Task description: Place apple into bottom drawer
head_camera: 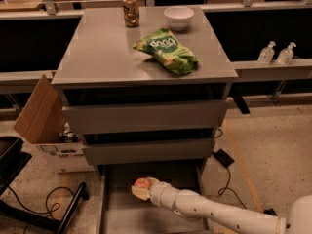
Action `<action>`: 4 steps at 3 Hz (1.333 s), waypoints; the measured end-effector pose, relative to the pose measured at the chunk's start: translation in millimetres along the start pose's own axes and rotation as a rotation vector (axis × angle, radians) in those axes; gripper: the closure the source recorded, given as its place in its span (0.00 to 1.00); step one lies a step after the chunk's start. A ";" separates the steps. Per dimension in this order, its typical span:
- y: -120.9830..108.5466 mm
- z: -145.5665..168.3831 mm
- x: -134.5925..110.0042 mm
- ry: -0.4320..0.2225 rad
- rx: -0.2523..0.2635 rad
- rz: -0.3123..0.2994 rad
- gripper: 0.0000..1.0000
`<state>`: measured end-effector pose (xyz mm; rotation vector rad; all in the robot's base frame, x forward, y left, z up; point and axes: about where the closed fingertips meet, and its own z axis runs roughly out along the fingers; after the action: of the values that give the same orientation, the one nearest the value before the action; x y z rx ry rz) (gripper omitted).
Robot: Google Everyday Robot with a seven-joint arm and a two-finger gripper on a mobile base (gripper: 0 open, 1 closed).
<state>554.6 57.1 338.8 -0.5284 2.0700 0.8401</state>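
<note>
The apple will be released on the bottom drawer's inside, about midway (157, 187) between the sides, nearer the cabinet.
The apple (142, 183), small and red-orange, sits in my gripper (141, 188) at the end of the white arm, which reaches in from the lower right. The gripper is shut on the apple and holds it low over the floor of the bottom drawer (113, 213), a grey open tray pulled out under the cabinet. I cannot tell if the apple touches the drawer floor. The two flat-fronted drawers above are closed.
On the cabinet top (97, 57) lie a green chip bag (168, 51), a can (130, 10) and a white bowl (178, 17). A cardboard box (41, 116) stands at the left. Cables and a black plug (223, 158) lie on the floor. Two bottles (276, 53) stand at the right.
</note>
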 end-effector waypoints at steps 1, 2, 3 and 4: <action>-13.8 19.0 1.0 0.017 -0.032 -0.084 1.00; -39.0 40.5 3.1 0.017 -0.082 -0.194 1.00; -74.6 50.4 16.2 0.019 -0.123 -0.260 1.00; -114.9 59.6 48.7 0.061 -0.196 -0.261 1.00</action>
<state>629.6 17.5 229.5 -0.9194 1.9298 0.8833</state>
